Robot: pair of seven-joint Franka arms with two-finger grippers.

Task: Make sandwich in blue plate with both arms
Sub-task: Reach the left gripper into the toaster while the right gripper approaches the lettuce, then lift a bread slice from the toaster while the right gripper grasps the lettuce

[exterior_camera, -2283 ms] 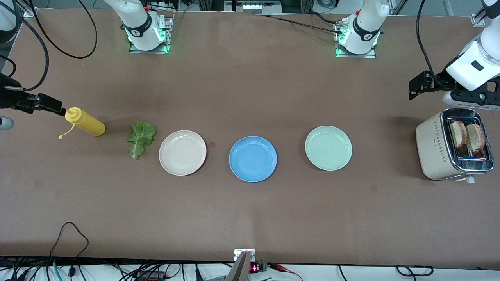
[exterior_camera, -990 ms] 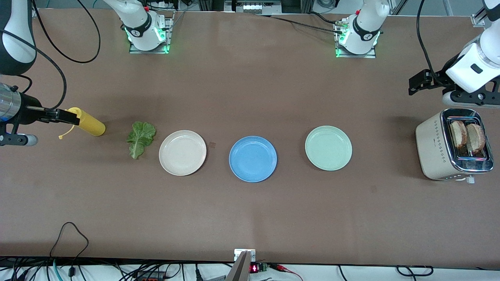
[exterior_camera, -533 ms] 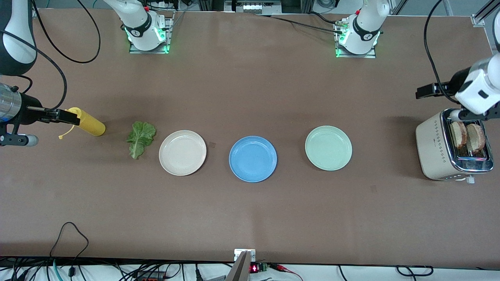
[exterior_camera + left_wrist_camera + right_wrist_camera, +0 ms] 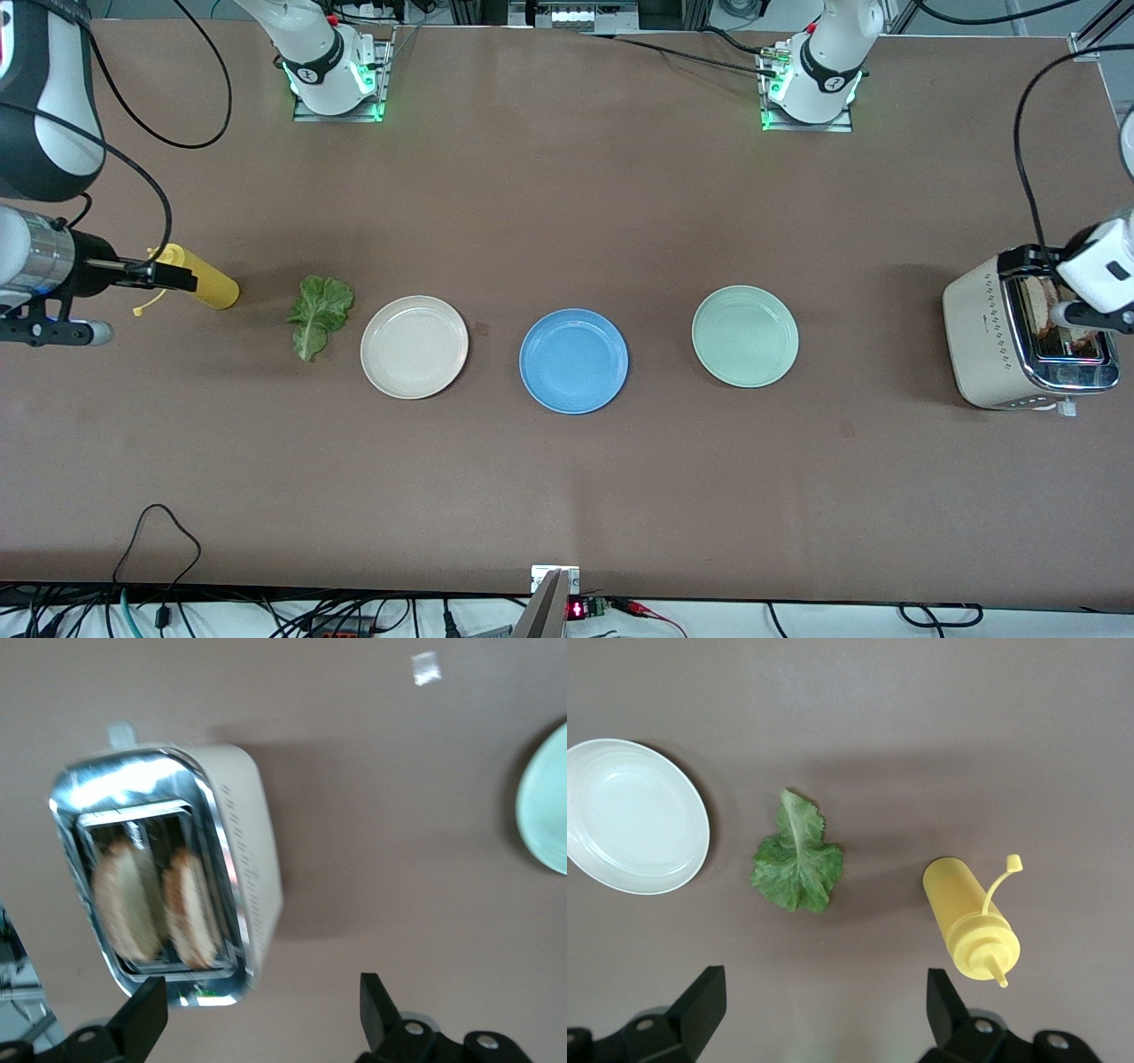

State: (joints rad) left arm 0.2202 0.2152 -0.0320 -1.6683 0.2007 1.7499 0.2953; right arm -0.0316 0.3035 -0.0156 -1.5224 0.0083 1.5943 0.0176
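Observation:
The fingers of my right gripper will next leave the yellow bottle, move to the lettuce leaf's narrow stem end [image 4: 310, 336] [image 4: 794, 825] and close there.
The blue plate [image 4: 573, 361] lies bare at the table's middle. Two bread slices [image 4: 124, 904] [image 4: 190, 908] stand upright in the slots of a cream toaster [image 4: 983, 332] at the left arm's end. My left gripper [image 4: 1028, 263] hangs open over the toaster, hiding most of the bread in the front view; in the left wrist view its fingers [image 4: 263, 1001] hold nothing. A crinkled green lettuce leaf [image 4: 319, 315] [image 4: 797, 864] lies flat toward the right arm's end. My right gripper [image 4: 173, 276] [image 4: 824, 992] hovers open and empty over the yellow bottle's cap.
A yellow squeeze bottle [image 4: 208, 285] [image 4: 970, 921] lies on its side beside the lettuce. A cream plate [image 4: 414, 346] sits between lettuce and blue plate. A mint-green plate [image 4: 744, 336] sits between blue plate and toaster. Cables hang along the table's near edge.
The left gripper has swung from beside the toaster to over its slots, covering the bread in the front view. The right gripper has crept a little along the bottle toward the lettuce.

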